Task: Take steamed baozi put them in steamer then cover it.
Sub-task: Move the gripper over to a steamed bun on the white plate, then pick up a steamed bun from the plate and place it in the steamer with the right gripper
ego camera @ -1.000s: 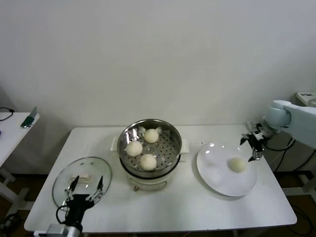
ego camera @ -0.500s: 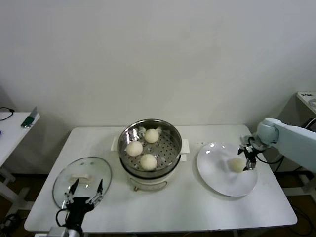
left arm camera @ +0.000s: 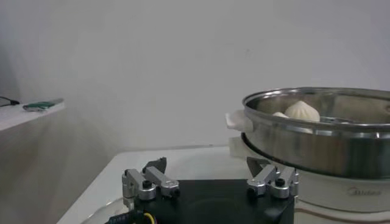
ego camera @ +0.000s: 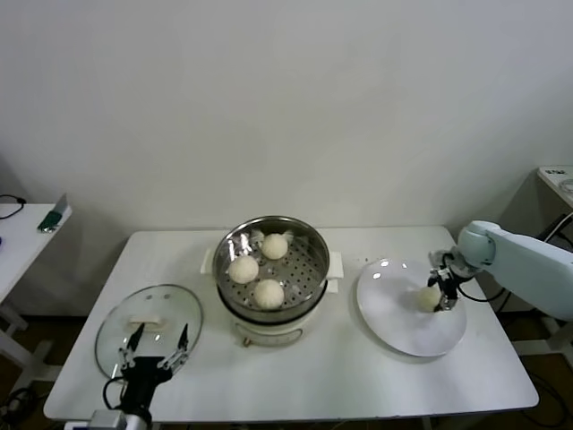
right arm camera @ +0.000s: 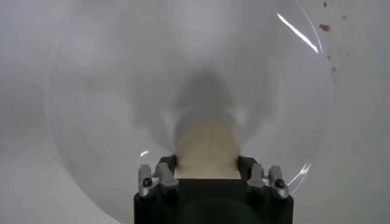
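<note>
My right gripper is going to release the baozi on the bare steamer tray [ego camera: 296, 269] on the side nearest the white plate. The baozi is still on that plate.
Three cream-white baozi [ego camera: 269, 293] lie on the perforated tray of the steel steamer [ego camera: 311, 240] at mid table. A fourth baozi [ego camera: 428, 297] sits on the white plate [ego camera: 394, 324] to its right. My right gripper [ego camera: 439, 294] is down over this baozi, one finger pressed against each side; in the right wrist view the baozi [right arm camera: 207, 143] fills the gap of the gripper [right arm camera: 206, 165]. The glass cover [ego camera: 148, 315] lies flat at the front left. My left gripper [ego camera: 154, 342] hovers open over its near edge, empty; it also shows in the left wrist view [left arm camera: 207, 167].
The steamer [left arm camera: 317, 146] stands close to the right of my left gripper, a baozi [left arm camera: 303, 111] showing above its rim. A side table [ego camera: 22, 228] with a small green object stands off the far left. The plate [right arm camera: 91, 91] spreads around the right gripper.
My right arm has moved left and down from beside the plate's far edge onto the fourth baozi, and its fingers now sit against it. The left arm has barely moved.
</note>
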### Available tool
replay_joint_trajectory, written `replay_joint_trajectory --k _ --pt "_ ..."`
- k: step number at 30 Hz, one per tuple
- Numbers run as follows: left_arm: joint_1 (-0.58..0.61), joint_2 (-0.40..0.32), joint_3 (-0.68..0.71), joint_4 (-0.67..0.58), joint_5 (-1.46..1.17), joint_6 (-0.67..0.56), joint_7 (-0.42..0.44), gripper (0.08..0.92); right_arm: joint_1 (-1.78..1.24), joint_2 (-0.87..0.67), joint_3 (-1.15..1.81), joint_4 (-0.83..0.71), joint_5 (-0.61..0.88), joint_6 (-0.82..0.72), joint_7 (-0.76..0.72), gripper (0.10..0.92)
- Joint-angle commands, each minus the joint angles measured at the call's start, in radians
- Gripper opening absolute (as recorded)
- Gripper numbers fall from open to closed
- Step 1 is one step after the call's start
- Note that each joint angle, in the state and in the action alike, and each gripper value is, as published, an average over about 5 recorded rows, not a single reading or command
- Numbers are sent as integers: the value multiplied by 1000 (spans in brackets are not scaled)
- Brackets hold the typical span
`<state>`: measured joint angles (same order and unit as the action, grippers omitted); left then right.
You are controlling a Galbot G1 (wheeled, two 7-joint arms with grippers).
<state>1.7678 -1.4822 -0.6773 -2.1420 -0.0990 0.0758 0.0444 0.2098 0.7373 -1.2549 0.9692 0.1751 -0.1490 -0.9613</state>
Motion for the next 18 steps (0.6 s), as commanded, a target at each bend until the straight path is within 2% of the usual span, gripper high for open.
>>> replay_joint_trajectory --k 1,6,10,15,18 --pt "0 2 0 -2 0 0 0 823 132 -16 -92 51 63 -18 -13 634" --pt "0 6 1 -3 -2 1 0 823 484 -21 -375 217 281 -46 -19 626" --pt "-2 13 2 -5 -3 5 0 823 769 32 -562 364 455 -69 -33 628" --pt "-5 22 2 -10 -8 12 1 823 967 162 -586 469 665 -111 -25 626" --pt "-6 25 4 -14 -9 14 2 823 980 241 -540 504 732 -143 0 625"
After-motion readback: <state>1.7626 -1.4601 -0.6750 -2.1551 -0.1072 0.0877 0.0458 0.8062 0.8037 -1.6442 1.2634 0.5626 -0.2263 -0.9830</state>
